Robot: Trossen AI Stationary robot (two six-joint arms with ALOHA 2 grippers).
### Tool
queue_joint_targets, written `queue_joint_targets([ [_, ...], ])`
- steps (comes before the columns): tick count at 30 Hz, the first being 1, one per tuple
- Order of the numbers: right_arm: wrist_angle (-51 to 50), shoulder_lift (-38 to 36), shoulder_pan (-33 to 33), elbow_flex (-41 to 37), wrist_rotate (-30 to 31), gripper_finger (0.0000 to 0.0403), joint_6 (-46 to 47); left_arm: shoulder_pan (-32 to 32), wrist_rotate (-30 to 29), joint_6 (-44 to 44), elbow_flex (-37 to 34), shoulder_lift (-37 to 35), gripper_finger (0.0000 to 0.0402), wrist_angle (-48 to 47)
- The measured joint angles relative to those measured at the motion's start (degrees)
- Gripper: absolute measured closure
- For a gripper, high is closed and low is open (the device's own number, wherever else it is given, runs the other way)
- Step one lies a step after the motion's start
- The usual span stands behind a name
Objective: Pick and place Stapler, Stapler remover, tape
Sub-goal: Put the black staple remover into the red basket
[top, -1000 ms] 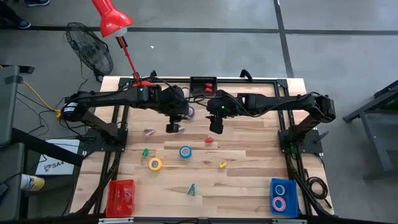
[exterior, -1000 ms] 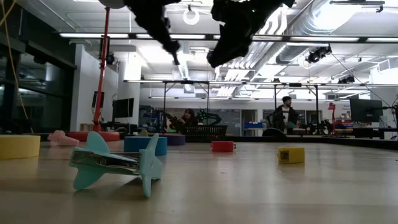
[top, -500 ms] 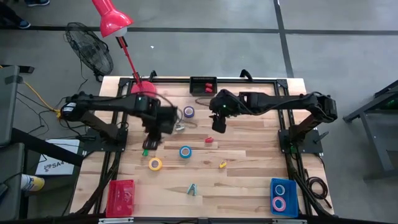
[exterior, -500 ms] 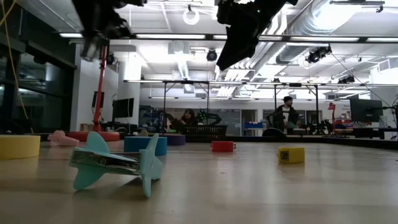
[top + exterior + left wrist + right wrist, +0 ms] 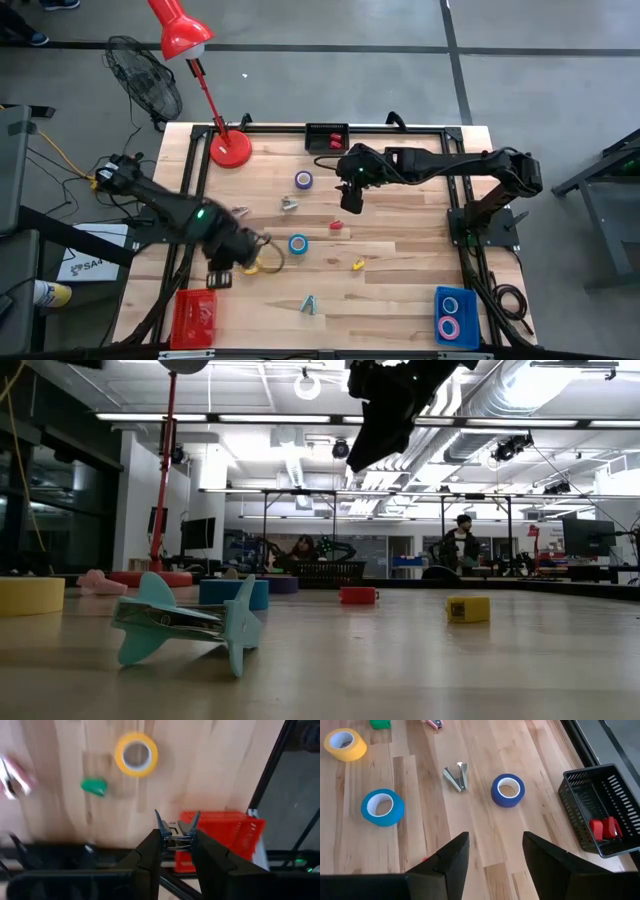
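The staple remover, now held beside the red basket, will be released by my left gripper inside the red basket (image 5: pixel 190 317) (image 5: pixel 216 844), and I will place it toward the side of the basket that is by the black bar.
My left gripper (image 5: pixel 217 277) hangs over the table's near left part, beside the red basket (image 5: pixel 193 315), shut on a small metal-clawed staple remover (image 5: pixel 177 836). The yellow tape (image 5: pixel 136 754) and a green piece (image 5: pixel 94 786) lie on the wood below it. My right gripper (image 5: pixel 350 203) hovers open over the far middle, holding nothing. Under it lie the blue tape (image 5: pixel 382 807), a purple-blue tape (image 5: pixel 508 790) and a silver staple remover (image 5: pixel 456 776). A teal staple remover (image 5: pixel 180 622) lies on its side near the front edge. My left gripper pinches the staple remover between its two fingertips, with the pointed metal claws (image 5: pixel 161 821) standing out past them. The fingers point steeply down. The remover is lifted clear of the table, over the wood just beside the red basket's rim (image 5: pixel 215 817).
A black basket (image 5: pixel 600 815) with red things stands at the far edge. A blue basket (image 5: pixel 456 318) holding tape rolls sits at the near right corner. A red lamp base (image 5: pixel 230 150), a pink piece (image 5: pixel 240 212), a red piece (image 5: pixel 336 225) and a yellow piece (image 5: pixel 358 265) lie about.
My left gripper has swung from the table's far middle toward the near left edge, turning as it went, and now hangs by the red basket. It has kept hold of the staple remover. It has left the low view.
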Motion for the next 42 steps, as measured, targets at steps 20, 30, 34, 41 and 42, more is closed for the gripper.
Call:
queue_joint_targets([
  [20,0.1,0.0,-0.2,0.0,0.4,0.0226,3.8,-30.5,-3.2,-69.5,-0.1,4.2,0.032,4.9],
  [30,0.1,0.0,-0.5,0.0,0.4,0.0226,4.8,-31.6,-3.2,-73.7,-0.1,10.8,0.032,3.8],
  [34,0.1,0.0,-0.5,0.0,0.4,0.0226,5.0,-31.6,-2.7,-73.7,-0.9,12.8,0.032,4.5],
  [41,0.0,0.0,-0.5,0.0,0.4,0.0226,6.0,-31.6,-1.6,-74.1,-9.3,13.2,0.032,14.5],
  [42,0.0,0.0,-0.5,0.0,0.4,0.0226,6.0,-31.6,-1.7,-74.1,-10.2,13.2,0.032,16.0],
])
